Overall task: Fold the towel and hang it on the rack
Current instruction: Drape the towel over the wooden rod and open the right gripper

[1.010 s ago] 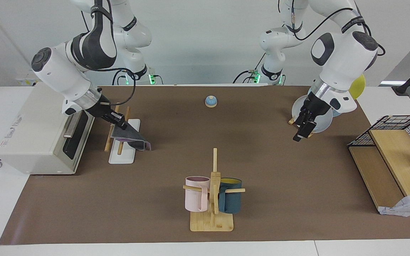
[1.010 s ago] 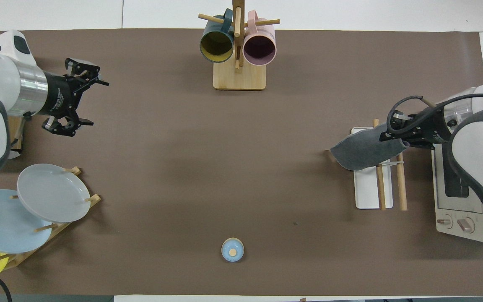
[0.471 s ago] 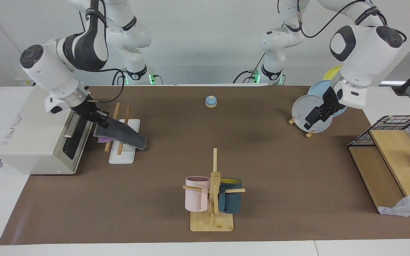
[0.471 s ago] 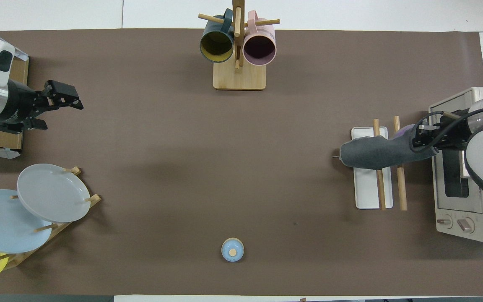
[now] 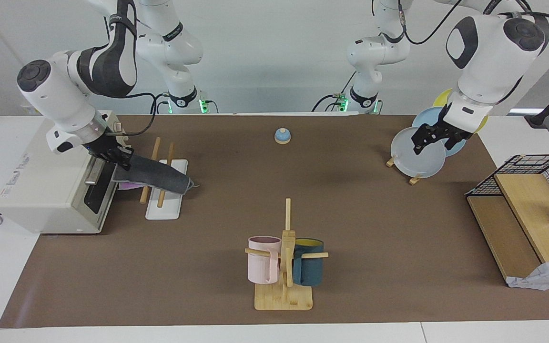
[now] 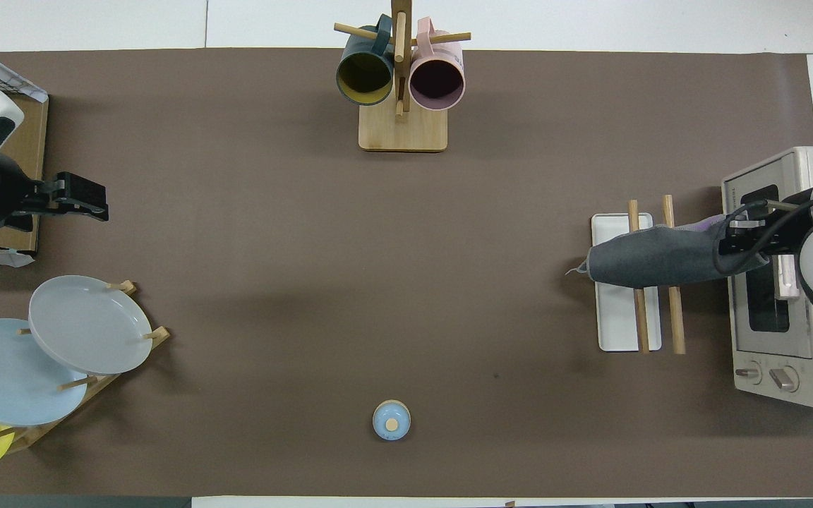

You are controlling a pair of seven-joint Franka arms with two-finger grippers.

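Next, my right gripper lets go of the towel's end, leaving it hanging just past the rod nearest the toaster oven [image 6: 699, 288].
The towel [image 5: 160, 174], dark grey face up with a purple edge showing, lies across both wooden rods of the rack [image 5: 164, 209]. One end hangs off the rack toward the table's middle. My right gripper [image 5: 118, 159] is shut on the other end, between the rack and the toaster oven, just above rod height. In the overhead view the towel [image 6: 653, 257] crosses the rack [image 6: 618, 326], with the right gripper [image 6: 732, 243] at the oven's door. My left gripper [image 5: 431, 139] is open and empty, raised beside the shelf; it also shows in the overhead view [image 6: 87, 200].
A white toaster oven [image 5: 41, 181] stands right beside the rack. A mug tree [image 5: 284, 267] with two mugs stands far from the robots. A plate stand [image 5: 420, 159], a small blue bell [image 5: 282, 136], a wire-and-wood shelf [image 5: 532, 190] and a patterned cloth [image 5: 541, 278] are also there.
My right gripper has pulled the towel toward the toaster oven, so it now lies lower across both rods. My left arm has risen and drawn back toward its end of the table.
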